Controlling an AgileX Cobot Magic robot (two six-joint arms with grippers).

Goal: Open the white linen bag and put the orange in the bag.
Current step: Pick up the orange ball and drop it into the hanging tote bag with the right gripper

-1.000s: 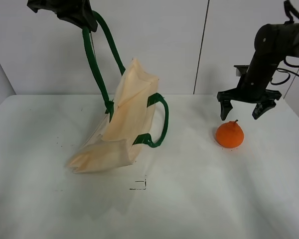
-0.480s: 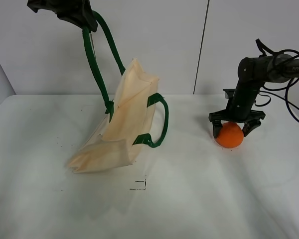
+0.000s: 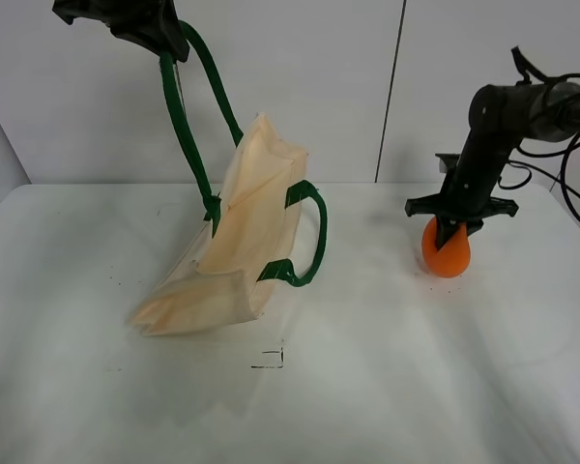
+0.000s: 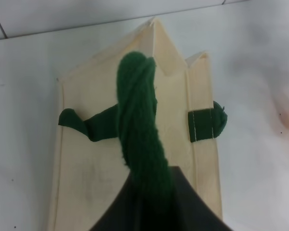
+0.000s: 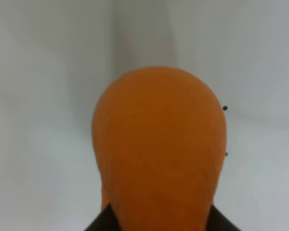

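Observation:
The robot's right gripper will let go of the orange so that it rests low inside the white linen bag [image 3: 216, 265], by the bag's bottom fold.
The beige linen bag [image 3: 242, 232] hangs tilted at the left, its bottom resting on the table [image 3: 367, 387]. My left gripper [image 3: 159, 34] is shut on one dark green handle [image 3: 188, 126] and holds it high. The second handle [image 3: 309, 237] hangs loose at the bag's side. The left wrist view shows the bag [image 4: 86, 159] and the held handle [image 4: 137, 125] from above. My right gripper [image 3: 454, 224] is shut on the orange [image 3: 446, 253] at the right, just above the table. The orange [image 5: 159, 144] fills the right wrist view.
A small black corner mark [image 3: 269, 360] lies on the table in front of the bag. The right arm's cables [image 3: 561, 184] hang at the far right. A pale wall with a vertical seam [image 3: 391, 97] stands behind.
My right gripper came down over the orange, closed on it and raised it slightly. The left gripper and the bag have not moved.

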